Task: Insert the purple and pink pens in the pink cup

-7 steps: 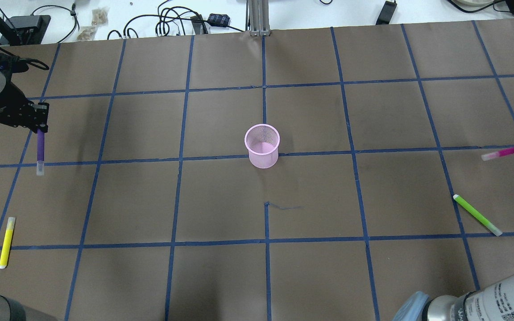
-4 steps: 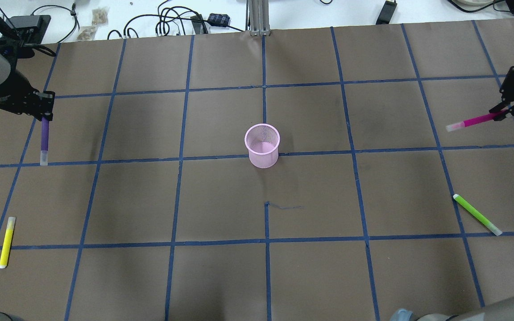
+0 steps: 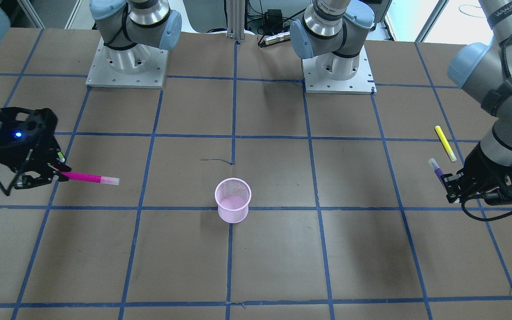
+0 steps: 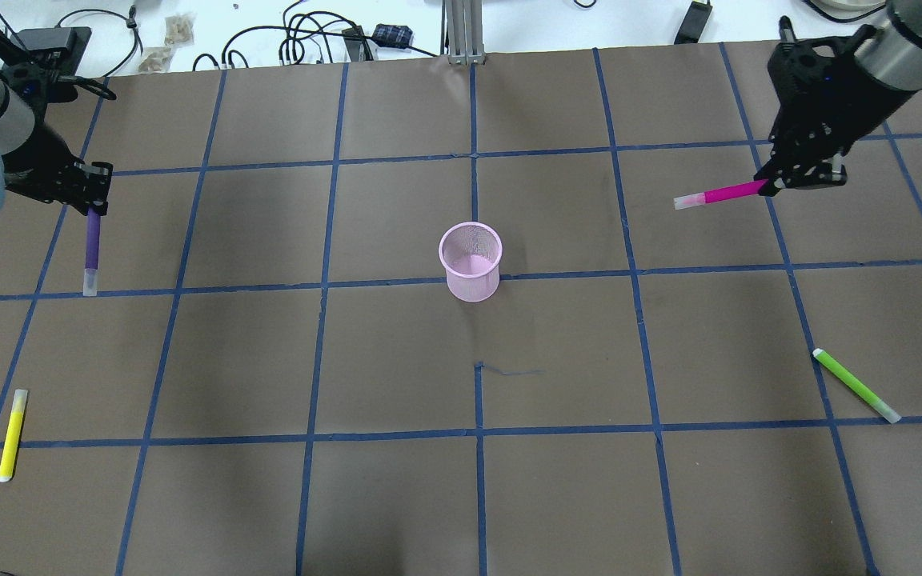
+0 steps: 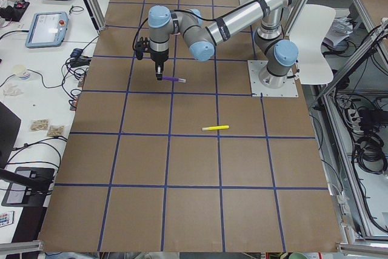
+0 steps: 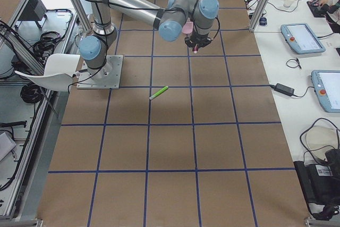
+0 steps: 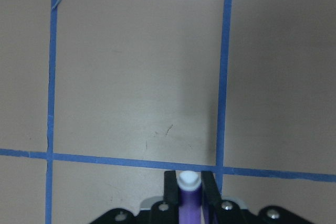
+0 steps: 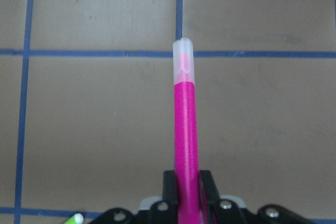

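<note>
Next, my right gripper releases the pink pen inside the pink mesh cup (image 3: 231, 203) that stands over the crossing of the blue tape.
The pink mesh cup (image 4: 471, 262) stands upright at the table's middle, also in the front view (image 3: 233, 200). My left gripper (image 4: 93, 210) is shut on the purple pen (image 4: 92, 251) at the far left, above the table; the pen is roughly level with its clear cap toward the near edge. The left wrist view shows the pen (image 7: 188, 198) between the fingers. My right gripper (image 4: 773, 186) is shut on the pink pen (image 4: 719, 194), which points toward the cup from the far right. The pink pen also shows in the right wrist view (image 8: 185, 129) and in the front view (image 3: 89, 178).
A yellow pen (image 4: 12, 434) lies at the near left and a green pen (image 4: 855, 385) at the near right. The table is brown paper with a blue tape grid. Cables and small devices lie along the far edge.
My right gripper has swung in from the right edge, up and leftward, carrying the pink pen nearer the cup. My left gripper has moved slightly right and farther back with the purple pen.
</note>
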{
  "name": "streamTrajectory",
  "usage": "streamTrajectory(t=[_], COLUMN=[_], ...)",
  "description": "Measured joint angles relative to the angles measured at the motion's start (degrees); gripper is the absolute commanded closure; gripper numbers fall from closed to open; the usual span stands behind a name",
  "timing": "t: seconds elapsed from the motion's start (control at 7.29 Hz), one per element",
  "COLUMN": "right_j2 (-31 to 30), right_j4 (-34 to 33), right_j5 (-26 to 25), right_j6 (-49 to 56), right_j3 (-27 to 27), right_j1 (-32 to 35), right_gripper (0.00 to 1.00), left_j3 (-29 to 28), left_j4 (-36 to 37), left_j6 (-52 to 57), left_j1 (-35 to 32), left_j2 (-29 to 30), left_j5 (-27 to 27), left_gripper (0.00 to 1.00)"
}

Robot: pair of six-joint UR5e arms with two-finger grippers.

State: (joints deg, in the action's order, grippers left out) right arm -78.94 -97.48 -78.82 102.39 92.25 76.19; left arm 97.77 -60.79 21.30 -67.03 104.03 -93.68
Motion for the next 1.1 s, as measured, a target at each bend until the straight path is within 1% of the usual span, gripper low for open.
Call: streamTrajectory(t=[0.27, 0.41, 0.55, 0.69, 0.82, 1.1], right_j2=[0.26, 0.47, 0.55, 0.60, 0.92, 2.80], right_j4=[-2.91, -4.49, -5.58, -6.17, -6.54, -6.39], right_j5=[-0.73, -2.02, -4.58, -8.70, -13.07, -20.10], right_j6=[-13.58, -19.36, -24.76, -29.39, -32.67, -36.23], right_j3=[-0.18, -0.24, -0.27, -0.35, -0.69, -3.34], right_j1=[9.77, 14.11, 18.33, 22.52, 26.20, 31.89], right_gripper=[1.00, 1.00, 1.00, 1.00, 1.00, 1.00], left_j3=[0.20, 0.21, 0.22, 0.22, 0.21, 0.12], left_j4=[-0.19, -0.16, -0.14, -0.13, -0.10, 0.08], left_j6=[-0.10, -0.11, -0.14, -0.18, -0.20, -0.81], left_j1=[-1.00, -1.35, -1.69, -1.98, -2.14, -2.59], left_j2=[-0.15, -0.20, -0.26, -0.32, -0.37, -0.43], left_j5=[-0.06, 0.04, 0.13, 0.27, 0.47, 0.80], left_gripper=[1.00, 1.00, 1.00, 1.00, 1.00, 1.00])
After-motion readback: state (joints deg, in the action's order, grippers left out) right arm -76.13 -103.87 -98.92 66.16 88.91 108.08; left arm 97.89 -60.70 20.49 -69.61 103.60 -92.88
